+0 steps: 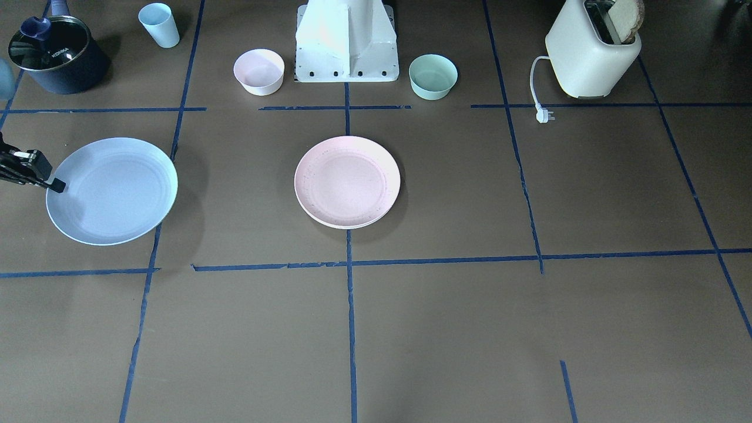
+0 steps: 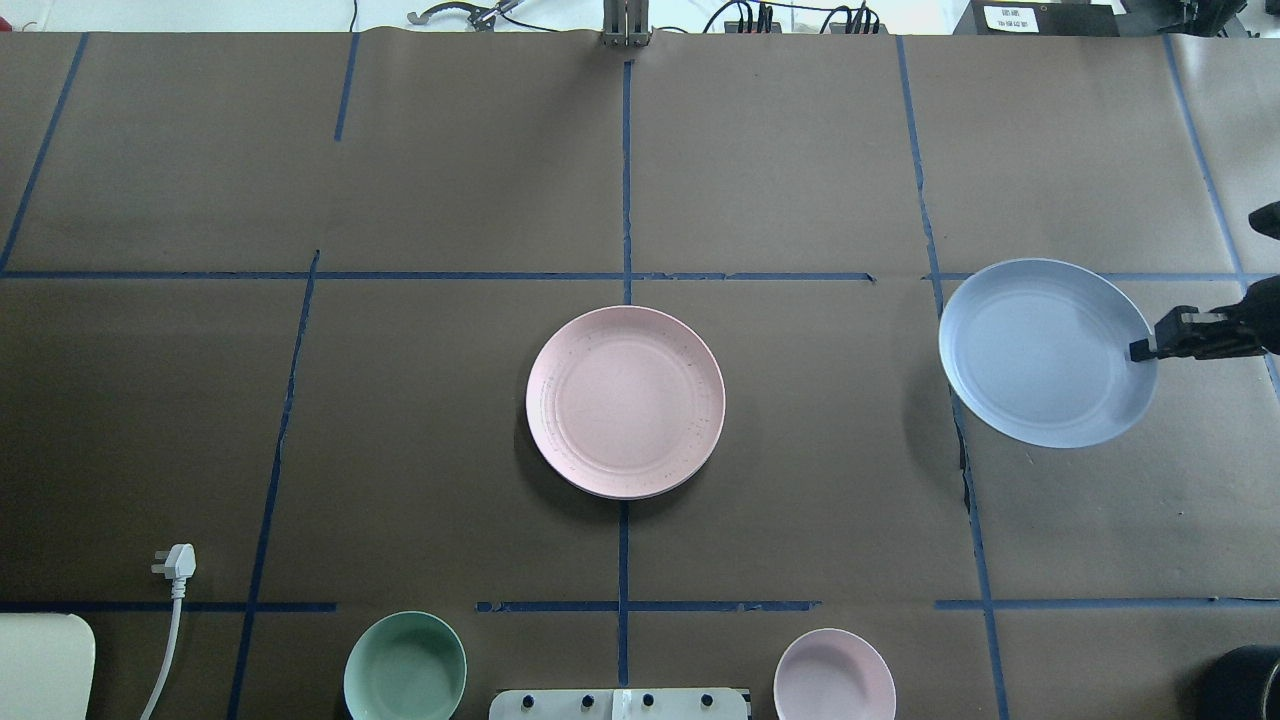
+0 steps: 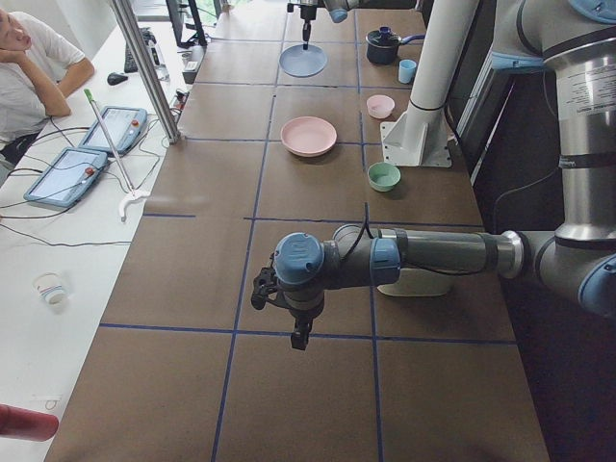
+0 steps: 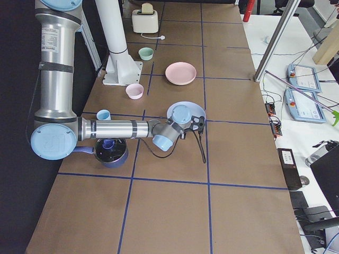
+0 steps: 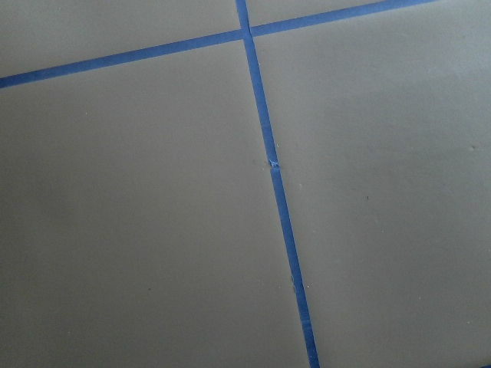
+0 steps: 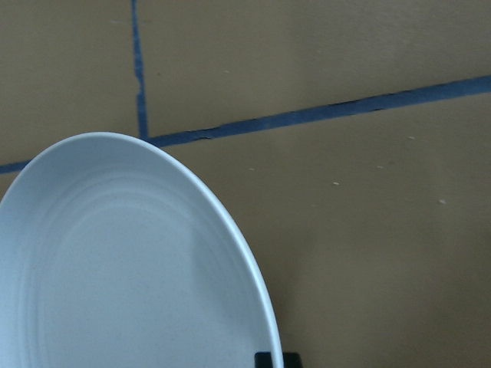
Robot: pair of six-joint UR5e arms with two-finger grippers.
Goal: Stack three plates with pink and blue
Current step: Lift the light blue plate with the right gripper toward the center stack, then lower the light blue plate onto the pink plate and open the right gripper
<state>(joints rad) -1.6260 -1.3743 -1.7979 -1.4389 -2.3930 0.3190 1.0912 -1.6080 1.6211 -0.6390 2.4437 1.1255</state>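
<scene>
My right gripper needs to let go of the light blue plate squarely on top of the pale pink plate (image 1: 346, 181).
The pale pink plate (image 1: 347, 179) (image 2: 625, 400) lies at the table's middle. No other plate (image 1: 346, 226) shows under its edge, so it rests on the table. The light blue plate (image 1: 114, 191) (image 2: 1045, 350) is on the robot's right side and casts an offset shadow. My right gripper (image 1: 56, 185) (image 2: 1140, 350) is shut on its outer rim. The right wrist view shows the plate (image 6: 115, 276) close up. My left gripper (image 3: 300, 339) hangs over bare table far from the plates, seen only from the side. I cannot tell whether it is open or shut.
A small pink bowl (image 1: 259, 71) and a mint-green bowl (image 1: 433, 76) flank the robot base (image 1: 346, 44). A toaster (image 1: 590, 56) with its plug (image 1: 544, 114), a dark pot (image 1: 56, 56) and a blue cup (image 1: 159, 24) stand along the robot's side.
</scene>
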